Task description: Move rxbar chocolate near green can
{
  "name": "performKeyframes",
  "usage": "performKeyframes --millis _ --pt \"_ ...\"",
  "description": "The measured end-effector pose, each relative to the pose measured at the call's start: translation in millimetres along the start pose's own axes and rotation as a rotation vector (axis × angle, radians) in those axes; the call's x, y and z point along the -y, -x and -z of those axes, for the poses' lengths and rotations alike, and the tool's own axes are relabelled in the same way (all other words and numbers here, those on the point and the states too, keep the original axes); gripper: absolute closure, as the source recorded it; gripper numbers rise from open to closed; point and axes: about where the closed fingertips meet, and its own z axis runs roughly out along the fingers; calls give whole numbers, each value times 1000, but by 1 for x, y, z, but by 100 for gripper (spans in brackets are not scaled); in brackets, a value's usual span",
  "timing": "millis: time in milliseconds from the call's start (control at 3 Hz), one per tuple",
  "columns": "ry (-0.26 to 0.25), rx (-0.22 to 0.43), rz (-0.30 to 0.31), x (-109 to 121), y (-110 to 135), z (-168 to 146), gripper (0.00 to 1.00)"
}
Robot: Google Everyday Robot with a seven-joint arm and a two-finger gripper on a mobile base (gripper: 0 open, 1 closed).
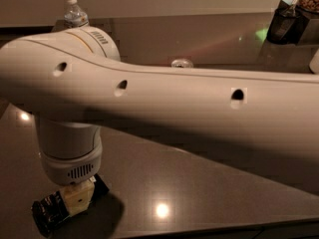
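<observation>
Next, my gripper lets go of the rxbar chocolate on the table [175, 112] just in front of the green can.
The rxbar chocolate [49, 213], a flat black wrapper with pale lettering, lies aslant at the bottom left of the dark table. My gripper [77, 198] hangs from the white wrist straight down onto the bar and is shut on its middle; the bar sticks out on both sides of the cream fingers [79, 195]. Of the green can [182, 62] only the silver top shows above my white arm, at mid table; its body is hidden. The can is far to the upper right of the bar.
My thick white arm [199, 108] crosses the whole view and hides much of the table. A clear plastic bottle with a white cap [75, 13] stands at the back left. A dark container [286, 21] stands at the back right. The table's front edge [224, 230] runs along the bottom.
</observation>
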Motion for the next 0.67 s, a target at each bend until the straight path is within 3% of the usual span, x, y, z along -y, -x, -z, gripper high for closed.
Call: performKeyframes --millis 333,667 --pt "-34 -3 -55 16 -26 16 100" --pt "-101 -16 -174 47 -84 46 100"
